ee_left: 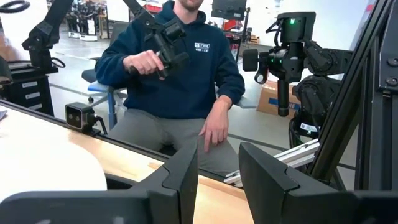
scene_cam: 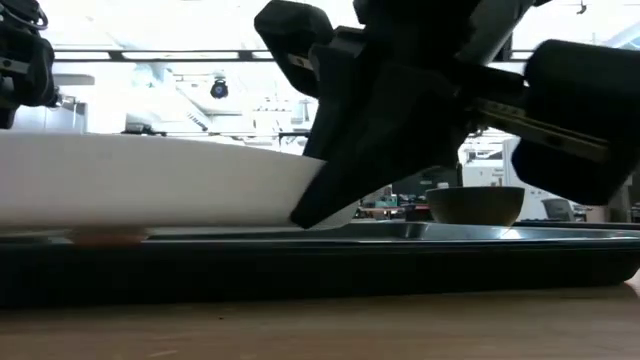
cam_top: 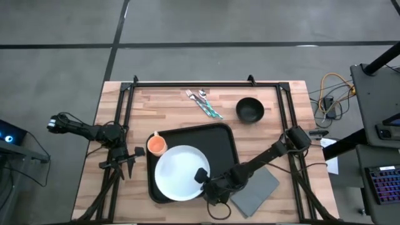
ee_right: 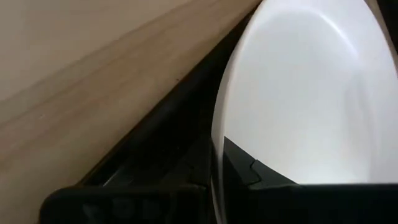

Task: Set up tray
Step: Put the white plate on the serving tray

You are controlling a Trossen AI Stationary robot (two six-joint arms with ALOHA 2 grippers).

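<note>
Next, my right gripper releases the white plate on the near part of the black tray point(cam_top: 179, 171), close to the orange cup. The plate is now just above the tray's rim.
The black tray point(cam_top: 223, 139) lies mid-table, with the white plate point(cam_top: 178, 172) over its near-left part. In the low view the plate point(scene_cam: 150, 185) sits just above the tray's rim point(scene_cam: 320, 262). My right gripper point(cam_top: 204, 179) is shut on the plate's right rim. An orange cup point(cam_top: 156, 144) stands at the tray's left edge. My left gripper point(ee_left: 217, 171) is open and waits at the table's left edge point(cam_top: 124, 164), touching nothing. My right gripper pinches the plate's rim point(ee_right: 217, 152) on the side toward the table's right. One finger point(ee_right: 261, 177) lies on the plate's upper face and the other point(ee_right: 149, 196) under it. The fingers come slanting steeply down from the right. Whether the plate's far side rests on the tray, I cannot tell.
A black bowl point(cam_top: 249, 109) and cutlery point(cam_top: 203, 103) lie beyond the tray near the far edge. A grey napkin point(cam_top: 256, 190) lies near-right under my right arm. A person point(ee_left: 180, 81) sits beyond the table. A black frame point(cam_top: 187, 82) borders the table.
</note>
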